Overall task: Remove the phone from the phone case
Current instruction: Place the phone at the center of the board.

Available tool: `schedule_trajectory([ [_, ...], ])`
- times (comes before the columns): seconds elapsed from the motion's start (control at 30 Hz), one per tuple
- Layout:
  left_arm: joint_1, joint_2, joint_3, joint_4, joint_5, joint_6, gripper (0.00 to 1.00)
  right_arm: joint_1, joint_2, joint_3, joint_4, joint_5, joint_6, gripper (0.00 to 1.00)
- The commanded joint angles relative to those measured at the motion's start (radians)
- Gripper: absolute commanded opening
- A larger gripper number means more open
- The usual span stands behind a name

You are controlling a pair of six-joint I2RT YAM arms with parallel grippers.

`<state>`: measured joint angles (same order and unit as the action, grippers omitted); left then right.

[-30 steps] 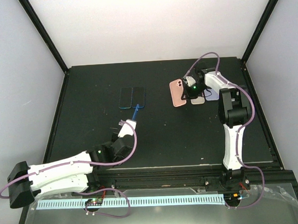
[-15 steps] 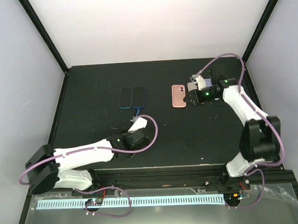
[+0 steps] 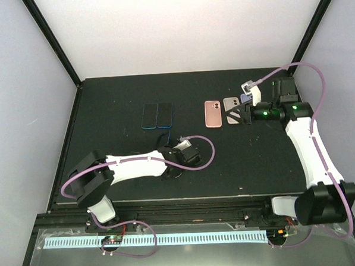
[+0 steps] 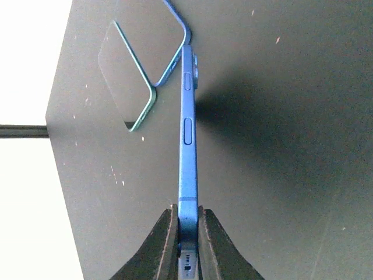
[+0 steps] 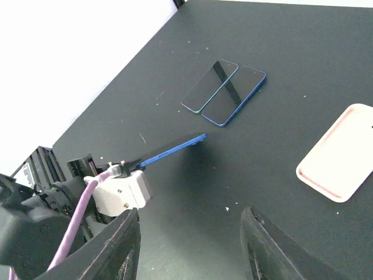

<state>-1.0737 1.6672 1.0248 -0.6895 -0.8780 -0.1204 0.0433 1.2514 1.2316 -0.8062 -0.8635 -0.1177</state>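
Observation:
Next, my left gripper puts down and releases the blue phone on the table [image 3: 181, 115] between the blue-edged phone and the pink case.
My left gripper [image 4: 187, 230] is shut on the bottom end of a blue phone [image 4: 187, 146]. It holds the phone on edge above the table, side buttons showing. The same phone shows in the right wrist view [image 5: 175, 149], and in the top view the left gripper [image 3: 172, 142] is at mid-table. Two dark-screened phones [image 3: 157, 116] lie side by side beyond it, one teal-edged [image 4: 125, 76] and one blue-edged [image 5: 236, 96]. A pink phone case [image 3: 213, 114] lies flat right of them. My right gripper [image 3: 236, 115] is open and empty just right of the pink case [image 5: 341, 154].
A grey case [image 3: 230, 103] and a pale purple one [image 3: 245, 98] lie by the right gripper. The left arm's purple cable [image 3: 205, 152] loops over the table. The table's left edge [image 4: 55, 151] runs well away from the phones.
My left gripper has swung right and toward mid-table with the blue phone in it. My right gripper has drawn back to the right off the pink case, uncovering the grey case.

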Motion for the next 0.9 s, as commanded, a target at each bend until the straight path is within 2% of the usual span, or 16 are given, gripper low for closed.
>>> schedule_trajectory([
  [0.0, 0.007, 0.006, 0.125, 0.089, 0.024, 0.108, 0.02, -0.022, -0.065, -0.091, 0.068, 0.000, 0.026, 0.48],
  [0.17, 0.021, 0.119, 0.271, 0.154, 0.058, 0.183, 0.02, -0.108, -0.079, -0.192, 0.168, 0.044, 0.085, 0.45],
  [0.3, 0.053, 0.254, 0.386, 0.216, 0.004, 0.218, 0.01, -0.175, -0.063, -0.223, 0.185, 0.014, 0.095, 0.44],
  [0.37, 0.067, 0.319, 0.440, 0.248, -0.069, 0.236, 0.02, -0.192, -0.060, -0.229, 0.190, -0.004, 0.104, 0.44],
  [0.43, 0.079, 0.361, 0.453, 0.319, -0.141, 0.290, 0.01, -0.198, -0.065, -0.239, 0.203, -0.006, 0.110, 0.44],
  [0.53, 0.109, 0.397, 0.440, 0.416, -0.126, 0.334, 0.01, -0.203, -0.077, -0.254, 0.224, -0.005, 0.123, 0.44],
  [0.87, 0.162, 0.534, 0.456, 0.435, -0.104, 0.368, 0.04, -0.205, -0.085, -0.280, 0.263, -0.006, 0.144, 0.44],
])
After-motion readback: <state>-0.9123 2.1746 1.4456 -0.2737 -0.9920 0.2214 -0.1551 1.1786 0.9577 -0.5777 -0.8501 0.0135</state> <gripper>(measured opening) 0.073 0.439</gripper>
